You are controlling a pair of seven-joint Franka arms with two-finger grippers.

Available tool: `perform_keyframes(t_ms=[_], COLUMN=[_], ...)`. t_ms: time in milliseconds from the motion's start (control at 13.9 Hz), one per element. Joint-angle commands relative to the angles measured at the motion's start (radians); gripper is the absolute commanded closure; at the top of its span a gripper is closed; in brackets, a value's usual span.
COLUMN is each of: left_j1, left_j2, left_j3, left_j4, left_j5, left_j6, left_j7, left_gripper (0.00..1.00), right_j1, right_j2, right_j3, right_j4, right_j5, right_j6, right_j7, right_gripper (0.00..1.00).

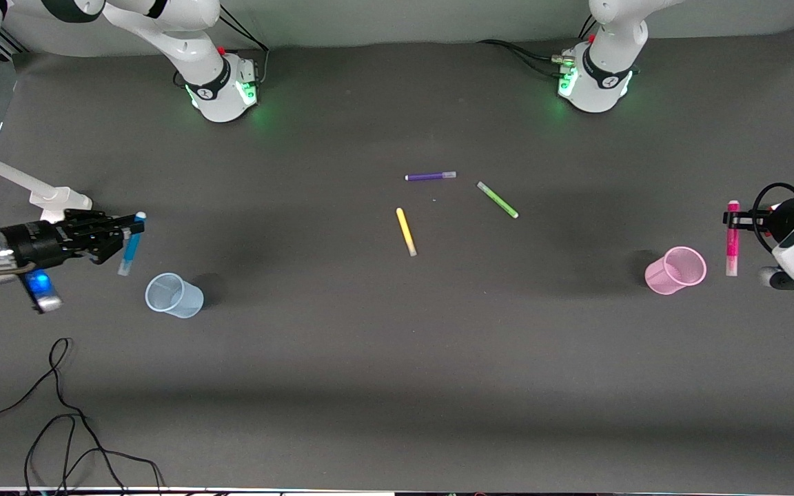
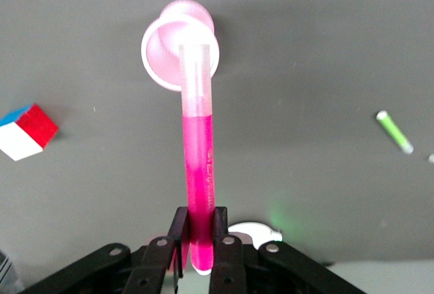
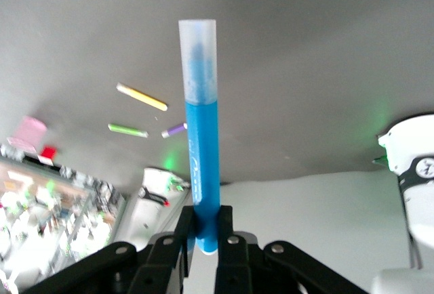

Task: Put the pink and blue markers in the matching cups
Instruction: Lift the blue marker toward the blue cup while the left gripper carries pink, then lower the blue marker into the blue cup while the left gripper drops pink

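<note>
The robot's left gripper will release the pink marker inside the opening of the pink cup [image 1: 684, 262] [image 2: 180, 53], so it leans against the cup's rim.
My right gripper [image 1: 128, 231] is shut on the blue marker [image 1: 131, 246], held in the air with its pale cap end down, beside the pale blue cup [image 1: 174, 295], toward the right arm's end of the table. In the right wrist view the marker [image 3: 201, 145] sticks out from my gripper [image 3: 203, 223]. My left gripper [image 1: 732, 220] is shut on the pink marker [image 1: 733, 240], held beside the upright pink cup [image 1: 676, 270]. In the left wrist view the marker [image 2: 199, 152] points from my gripper [image 2: 199, 223] toward the cup's mouth [image 2: 163, 50].
A yellow pen [image 1: 406, 231], a green pen [image 1: 497, 200] and a purple pen [image 1: 431, 176] lie mid-table. A black cable [image 1: 59, 413] loops near the front edge at the right arm's end. A red, white and blue block [image 2: 27, 131] shows in the left wrist view.
</note>
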Motion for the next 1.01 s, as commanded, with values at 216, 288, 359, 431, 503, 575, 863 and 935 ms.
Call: perform_keyframes(t_ms=[216, 288, 359, 431, 503, 575, 863, 935], left_j1=[-0.014, -0.016, -0.020, -0.022, -0.026, -0.030, -0.051, -0.057], left_j2=[0.159, 0.187, 0.213, 0.240, 0.265, 0.286, 0.348, 0.356], left_j3=[-0.009, -0.009, -0.009, -0.009, -0.009, -0.009, -0.009, -0.009], left_j4=[0.070, 0.070, 0.077, 0.091, 0.108, 0.120, 0.128, 0.128], left_j5=[0.115, 0.126, 0.143, 0.154, 0.157, 0.160, 0.203, 0.209], left_j6=[-0.117, -0.133, -0.143, -0.150, -0.159, -0.161, -0.160, -0.160], left_j7=[0.012, 0.011, 0.012, 0.011, 0.011, 0.011, 0.009, 0.011], left_gripper=[0.97, 0.97, 0.97, 0.97, 0.97, 0.97, 0.97, 0.97], right_j1=[-0.059, -0.061, -0.061, -0.061, -0.061, -0.061, -0.061, -0.061], right_j2=[0.045, 0.060, 0.073, 0.079, 0.091, 0.108, 0.155, 0.160], right_j3=[0.008, 0.008, 0.008, 0.008, 0.008, 0.008, 0.008, 0.008], right_j4=[-0.058, -0.058, -0.058, -0.058, -0.058, -0.058, -0.058, -0.058], right_j5=[-0.027, -0.027, -0.027, -0.028, -0.028, -0.028, -0.030, -0.030], right_j6=[-0.008, -0.002, 0.007, 0.028, 0.044, 0.055, 0.108, 0.119], right_j7=[-0.192, -0.215, -0.232, -0.247, -0.259, -0.272, -0.283, -0.298], right_gripper=[1.00, 1.00, 1.00, 1.00, 1.00, 1.00, 1.00, 1.00])
